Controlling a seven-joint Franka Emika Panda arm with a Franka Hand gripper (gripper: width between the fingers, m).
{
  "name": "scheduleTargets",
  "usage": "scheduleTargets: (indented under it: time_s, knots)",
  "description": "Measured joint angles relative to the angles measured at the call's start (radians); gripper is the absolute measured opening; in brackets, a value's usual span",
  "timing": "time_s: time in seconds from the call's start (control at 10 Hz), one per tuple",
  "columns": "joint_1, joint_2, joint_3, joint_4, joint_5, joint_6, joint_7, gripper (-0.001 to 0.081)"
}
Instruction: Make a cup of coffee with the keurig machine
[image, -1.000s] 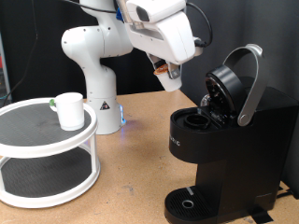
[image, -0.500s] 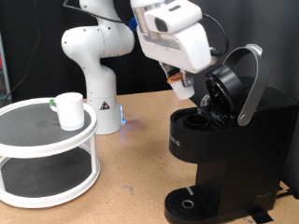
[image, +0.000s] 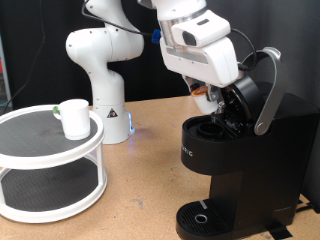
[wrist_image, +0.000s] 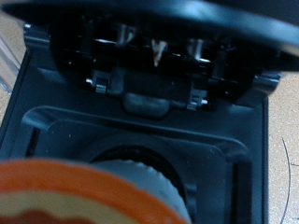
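Next, my gripper lets go of the coffee pod in the round pod chamber (image: 209, 128) (wrist_image: 138, 175) under the raised lid of the keurig machine.
The black keurig machine (image: 245, 165) stands at the exterior view's right with its lid (image: 250, 92) raised and its pod chamber (image: 212, 128) open. My gripper (image: 207, 97) hangs just above that chamber, shut on a small coffee pod (image: 203, 91). In the wrist view the pod (wrist_image: 84, 191) is a blurred orange and white shape close to the camera, with the open chamber (wrist_image: 140, 154) and the lid's needle (wrist_image: 155, 51) beyond it. The white cup (image: 74, 117) stands on the round white shelf (image: 30, 150) at the exterior view's left, far from the gripper.
The robot's white base (image: 105, 70) stands behind the shelf on the brown table (image: 140, 200). The shelf has two tiers. The machine's circular drip tray (image: 203, 218) holds nothing. A cable (wrist_image: 286, 177) lies beside the machine.
My gripper has moved towards the exterior view's right and down with the pod, from beside the machine to just above the open chamber. The cup and the machine have not moved.
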Motion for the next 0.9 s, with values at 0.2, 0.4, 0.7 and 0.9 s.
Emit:
scheduleTargets:
  time_s: [0.2, 0.4, 0.7, 0.9]
  knots:
    - [0.0, 0.0, 0.018, -0.024, -0.005, 0.033, 0.016, 0.0454]
    - [0.0, 0.002, 0.031, -0.042, -0.012, 0.054, 0.033, 0.0454]
    - [0.0, 0.007, 0.04, -0.061, -0.016, 0.084, 0.044, 0.0454]
    - [0.0, 0.01, 0.04, -0.063, -0.016, 0.091, 0.049, 0.0454]
